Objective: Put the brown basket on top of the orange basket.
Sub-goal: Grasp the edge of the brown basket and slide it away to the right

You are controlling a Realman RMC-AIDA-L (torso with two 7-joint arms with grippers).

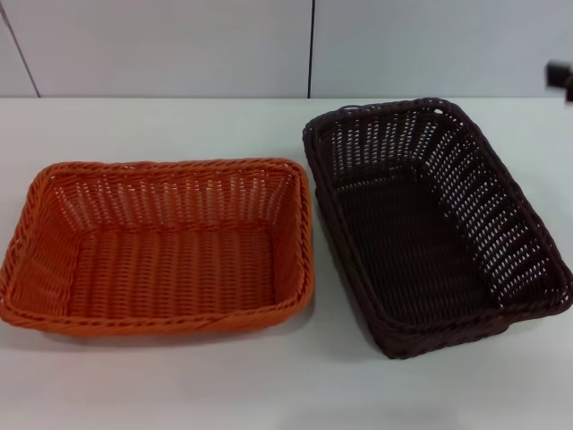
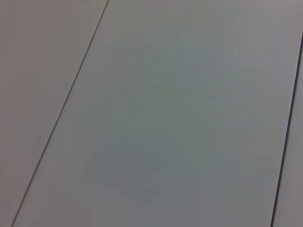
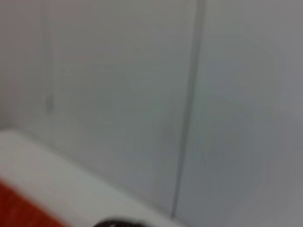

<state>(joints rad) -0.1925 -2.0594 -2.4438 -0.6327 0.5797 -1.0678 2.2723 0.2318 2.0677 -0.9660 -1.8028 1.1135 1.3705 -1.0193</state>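
The robot's right gripper will next go to the brown basket's near short rim (image 1: 484, 317) and close there, around the middle of that rim.
The orange basket (image 1: 161, 246) sits on the white table at the left, open side up and empty. The brown basket (image 1: 430, 219) sits right beside it at the right, turned a little, also empty; their rims nearly touch. A small dark part of my right gripper (image 1: 560, 75) shows at the far right edge of the head view, above and behind the brown basket and apart from it. The right wrist view shows an orange patch (image 3: 19, 208) at a corner, likely the orange basket. My left gripper is out of view.
The white table (image 1: 179, 125) runs back to a pale panelled wall (image 1: 179, 45). The left wrist view shows only wall panels (image 2: 180, 118). Bare table lies in front of both baskets.
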